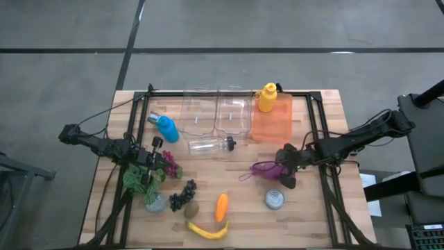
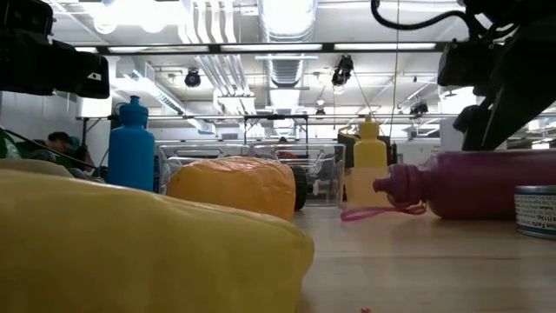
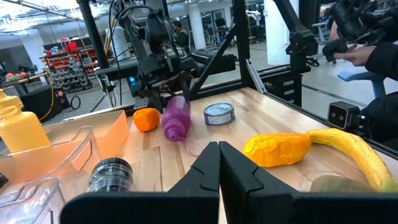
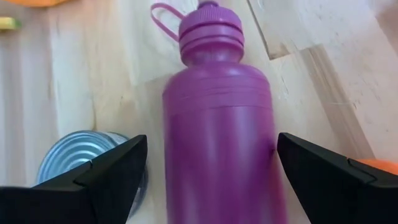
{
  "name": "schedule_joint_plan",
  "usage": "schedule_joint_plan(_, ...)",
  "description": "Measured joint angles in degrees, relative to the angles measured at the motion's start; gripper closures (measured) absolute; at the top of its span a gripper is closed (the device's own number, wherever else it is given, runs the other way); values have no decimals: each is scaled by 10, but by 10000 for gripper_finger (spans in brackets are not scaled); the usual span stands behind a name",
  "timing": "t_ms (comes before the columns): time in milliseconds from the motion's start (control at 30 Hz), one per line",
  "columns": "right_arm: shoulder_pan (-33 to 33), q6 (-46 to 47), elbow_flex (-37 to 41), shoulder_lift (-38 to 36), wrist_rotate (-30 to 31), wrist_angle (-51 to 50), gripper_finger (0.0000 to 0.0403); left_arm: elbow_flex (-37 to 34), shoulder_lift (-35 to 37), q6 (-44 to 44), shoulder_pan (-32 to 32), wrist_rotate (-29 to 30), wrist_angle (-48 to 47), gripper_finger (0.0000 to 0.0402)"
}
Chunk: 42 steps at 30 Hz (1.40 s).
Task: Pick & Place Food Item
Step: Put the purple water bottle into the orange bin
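My right gripper needs to next go past the body of the purple bottle to the cap's thin loop (image 1: 245, 177) (image 4: 158, 15) and close there.
A purple bottle (image 4: 217, 130) lies on its side on the wooden table, cap toward the table's left. My right gripper (image 4: 211, 168) hangs open over its body, slanting down, one finger (image 4: 106, 174) on each side; it also shows in the high view (image 1: 283, 168). An orange (image 3: 146, 119) sits just behind the bottle, and a tin can (image 1: 275, 200) stands close on its near side. A carrot (image 1: 221, 207), a banana (image 1: 208, 230), a kiwi (image 1: 192, 210) and dark grapes (image 1: 182, 194) lie near the front edge. My left gripper (image 3: 219, 155) is shut and level at the table's left (image 1: 154, 160). My right gripper straddles the purple bottle's body (image 4: 261, 162) from above, slanting down, its fingers across the bottle. A gap shows at one finger. The other fingertip (image 4: 292, 146) stands right at the bottle's side, and I cannot tell whether it touches. The bottle rests on the table.
Two clear bins (image 1: 216, 111), a yellow bottle (image 1: 267, 97) and an orange bin (image 1: 272, 126) stand at the back. A blue bottle (image 1: 166, 127) stands and a clear bottle (image 1: 209, 146) lies left of centre. A leafy green bunch (image 1: 142, 179) and red grapes (image 1: 171, 167) lie by my left gripper.
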<state>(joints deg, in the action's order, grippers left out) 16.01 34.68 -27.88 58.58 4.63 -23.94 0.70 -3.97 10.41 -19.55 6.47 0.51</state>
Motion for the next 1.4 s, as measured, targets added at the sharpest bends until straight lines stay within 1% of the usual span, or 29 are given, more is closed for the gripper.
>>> schedule_joint_plan(133,0,-19,-19,-22,-1,-28,48,0,0,0,0,0,0,400)
schedule_joint_plan(300,0,-55,-64,-42,2,-55,48,0,0,0,0,0,0,400)
schedule_joint_plan(400,0,-61,-94,-39,20,-54,48,0,0,0,0,0,0,400)
schedule_joint_plan(533,0,-38,-137,-14,40,-53,48,0,0,0,0,0,0,400)
schedule_joint_plan(600,0,-41,-157,3,40,-52,48,0,0,0,0,0,0,400)
schedule_joint_plan(700,0,-83,-181,32,40,-51,48,0,0,0,0,0,0,400)
schedule_joint_plan(900,0,-124,-220,97,39,2,48,0,0,0,0,0,0,400)
schedule_joint_plan(1000,0,-134,-237,138,39,1,48,0,0,0,0,0,0,400)
schedule_joint_plan(1133,2,-184,-263,198,40,2,48,0,0,0,0,0,0,400)
schedule_joint_plan(1300,3,-212,-298,273,40,1,48,0,0,0,0,0,0,400)
schedule_joint_plan(1400,3,-241,-324,312,40,-37,48,0,0,0,0,0,0,400)
